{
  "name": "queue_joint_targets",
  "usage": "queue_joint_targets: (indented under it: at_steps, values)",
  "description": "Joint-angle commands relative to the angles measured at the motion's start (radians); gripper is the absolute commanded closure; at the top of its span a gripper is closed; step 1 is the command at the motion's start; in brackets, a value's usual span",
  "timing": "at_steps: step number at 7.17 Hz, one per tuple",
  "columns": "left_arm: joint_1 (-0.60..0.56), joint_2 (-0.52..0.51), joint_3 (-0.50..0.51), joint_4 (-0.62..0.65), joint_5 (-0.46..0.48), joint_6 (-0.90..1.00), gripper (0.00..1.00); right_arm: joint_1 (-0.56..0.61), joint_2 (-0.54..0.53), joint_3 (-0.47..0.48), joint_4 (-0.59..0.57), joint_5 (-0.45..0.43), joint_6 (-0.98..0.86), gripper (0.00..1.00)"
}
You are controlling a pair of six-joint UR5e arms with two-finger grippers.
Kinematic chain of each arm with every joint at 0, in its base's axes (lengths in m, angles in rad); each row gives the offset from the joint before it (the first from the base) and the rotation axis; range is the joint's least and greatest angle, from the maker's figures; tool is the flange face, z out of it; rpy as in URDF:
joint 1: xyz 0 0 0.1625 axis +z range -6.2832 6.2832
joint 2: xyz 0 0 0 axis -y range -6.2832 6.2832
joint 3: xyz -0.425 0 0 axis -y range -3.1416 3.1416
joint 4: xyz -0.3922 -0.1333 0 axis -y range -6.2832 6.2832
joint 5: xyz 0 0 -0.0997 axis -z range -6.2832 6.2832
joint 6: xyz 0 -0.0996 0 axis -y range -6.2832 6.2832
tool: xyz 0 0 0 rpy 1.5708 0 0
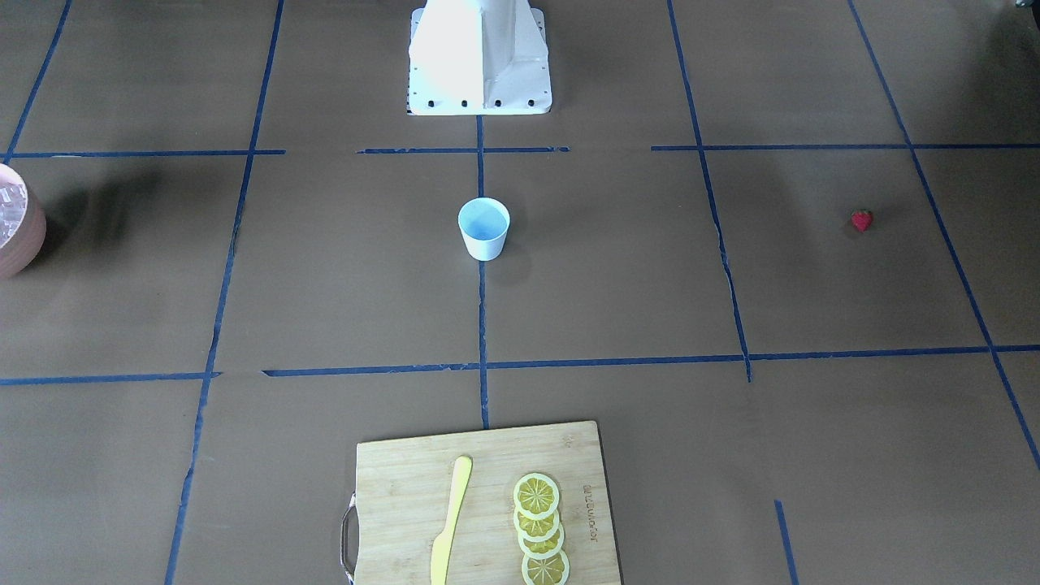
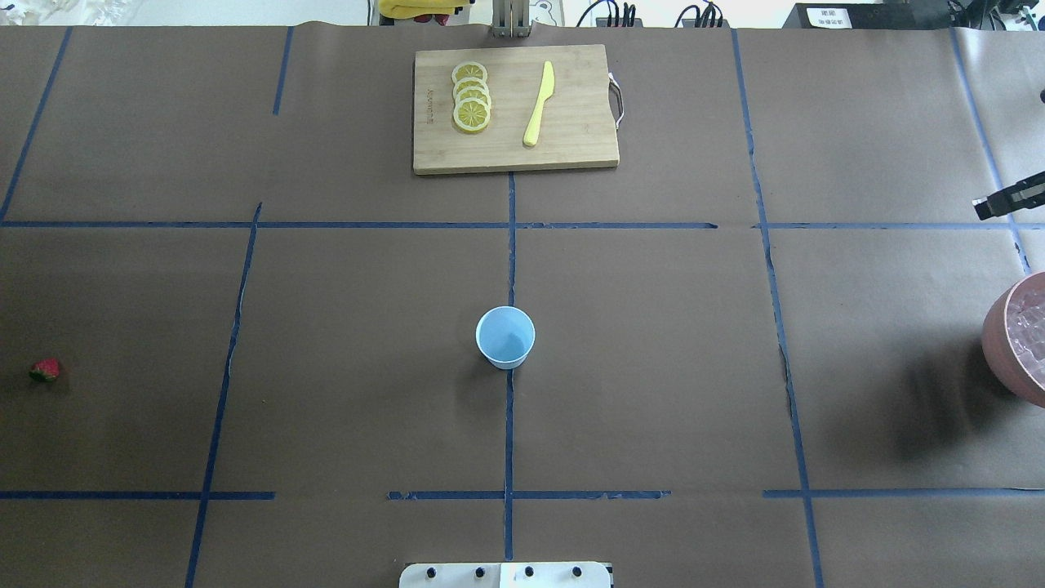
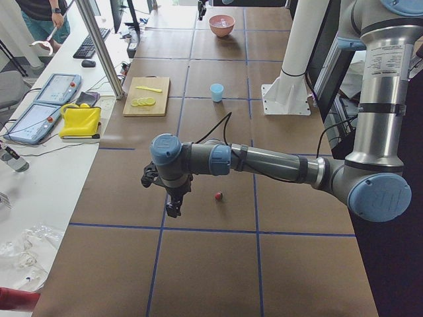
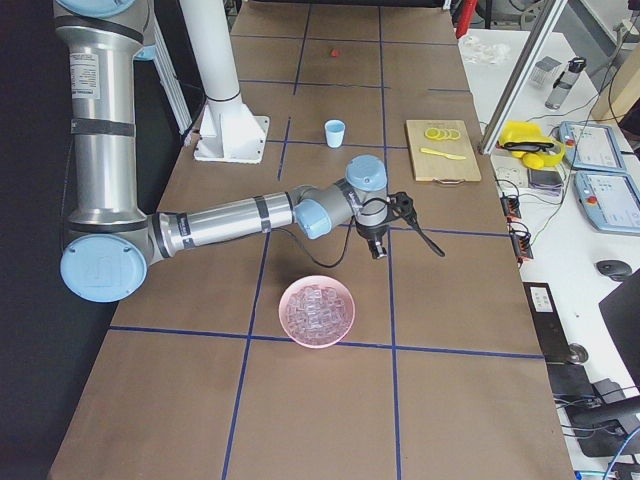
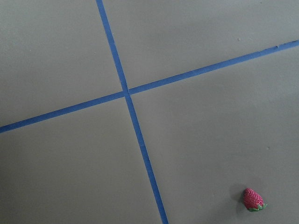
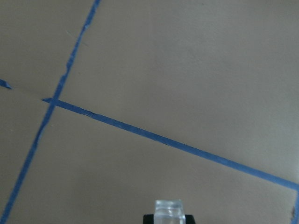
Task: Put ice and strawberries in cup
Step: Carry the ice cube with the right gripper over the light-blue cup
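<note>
My right gripper is holding the clear ice cube and will let go of it above the light-blue cup (image 1: 484,226) standing on the blue tape line.
The white cup (image 2: 505,337) with a light-blue inside stands upright at the table's middle, with nothing showing inside it. A tiny red strawberry (image 2: 45,370) lies alone far out on the robot's left; the left wrist view has the strawberry (image 5: 253,199) at its lower right. My left gripper (image 3: 173,206) hangs just short of the strawberry (image 3: 218,196); I cannot tell whether it is open or shut. One clear ice cube (image 6: 169,209) sits between the dark fingertips of my right gripper (image 4: 378,250), which hovers over bare table just beyond the bowl. More ice (image 4: 316,311) fills that bowl.
The pinkish-brown bowl (image 2: 1000,343) sits on the right part of the table, well in from the edge. At the far side, a wooden cutting board (image 2: 571,147) carries several lemon slices (image 2: 471,96) and a yellow knife (image 2: 539,102). Blue tape lines grid the brown table cover. A person stands beyond the side bench.
</note>
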Motion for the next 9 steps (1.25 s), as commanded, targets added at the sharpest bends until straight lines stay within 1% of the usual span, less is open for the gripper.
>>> queue_joint_targets:
  at_steps: [1,2,3,4,5,6,9]
  values:
    - [0.000,0.000,0.000,0.000,0.000,0.000,0.00,-0.088,0.129,0.011,-0.057,0.003,0.042,1.00]
    - [0.001,0.000,0.000,-0.002,0.000,0.000,0.00,-0.143,0.198,0.038,-0.156,-0.003,0.080,1.00]
    - [0.000,0.000,0.000,-0.002,0.000,-0.002,0.00,-0.186,0.272,0.052,-0.230,-0.010,0.132,1.00]
    - [0.000,-0.002,0.000,-0.002,-0.002,0.000,0.00,-0.242,0.326,0.052,-0.257,-0.045,0.218,1.00]
    - [0.001,-0.002,-0.003,-0.002,0.000,-0.002,0.00,-0.301,0.375,0.052,-0.280,-0.091,0.300,1.00]
    - [0.000,-0.002,-0.003,-0.002,0.000,0.000,0.00,-0.369,0.442,0.052,-0.326,-0.162,0.392,1.00]
    - [0.000,-0.003,-0.003,-0.018,0.000,-0.002,0.00,-0.594,0.559,0.037,-0.360,-0.341,0.642,1.00]
